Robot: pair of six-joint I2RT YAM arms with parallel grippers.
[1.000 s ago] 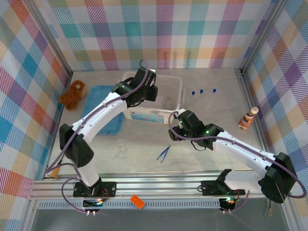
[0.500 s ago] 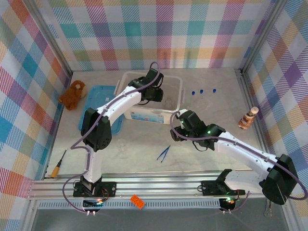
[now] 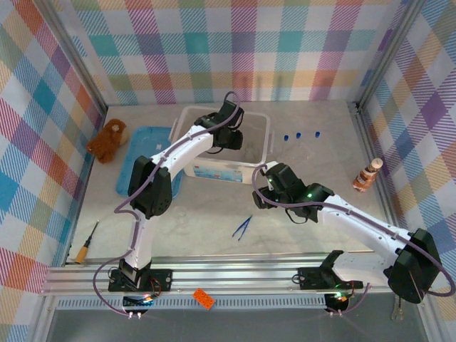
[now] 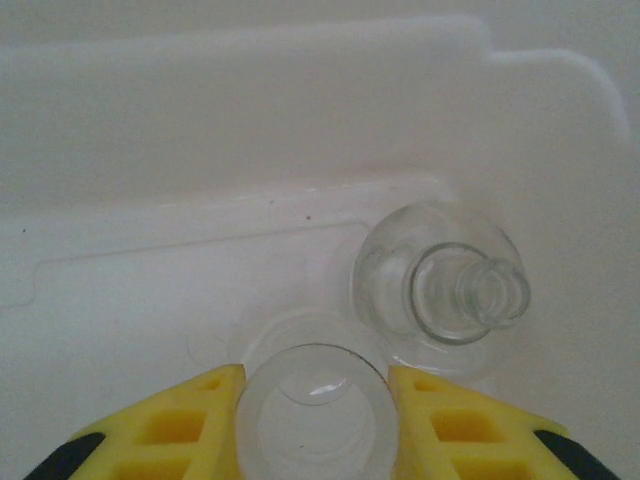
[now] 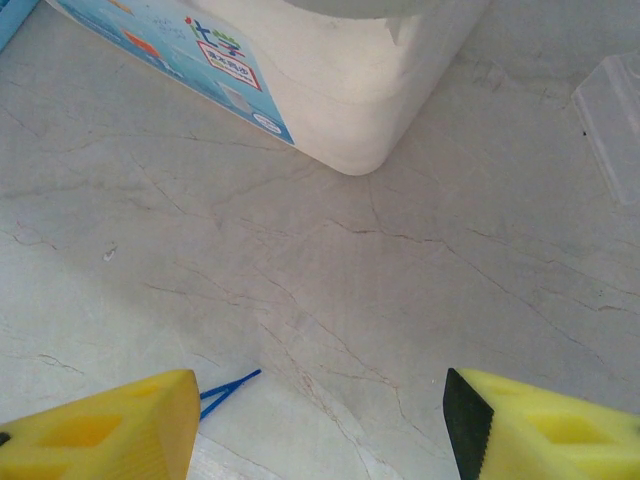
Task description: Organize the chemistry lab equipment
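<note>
Next, my left gripper lets go of the clear round glass container on the bottom of the white bin, close beside the clear glass flask (image 3: pixel 239 149) (image 4: pixel 306 346).
My left gripper (image 3: pixel 231 140) reaches into the white bin (image 3: pixel 265 127). In the left wrist view the left gripper (image 4: pixel 312 405) is shut on a clear glass beaker (image 4: pixel 312 440) held between the yellow fingers (image 4: pixel 180 420), low over the bin floor. A clear glass flask (image 4: pixel 440 285) stands upright just beyond it in the bin. My right gripper (image 3: pixel 261 194) hovers open over the table by the bin's near right corner, nothing between its jaws. Slim blue tweezers (image 3: pixel 242 226) lie on the table, their tips (image 5: pixel 228 385) by the left finger. Blue-capped test tubes (image 3: pixel 298 135) stand right of the bin.
A blue tray (image 3: pixel 142 171) lies left of the bin, a brown plush toy (image 3: pixel 108 140) beyond it. A striped bottle figure (image 3: pixel 367 174) stands at the right wall. A screwdriver (image 3: pixel 89 243) lies near the left front, and an orange brick (image 3: pixel 204 298) on the front rail.
The left arm has swung its gripper rightward and deeper over the bin, elbow folding in toward the tray. The right arm has shifted only slightly.
</note>
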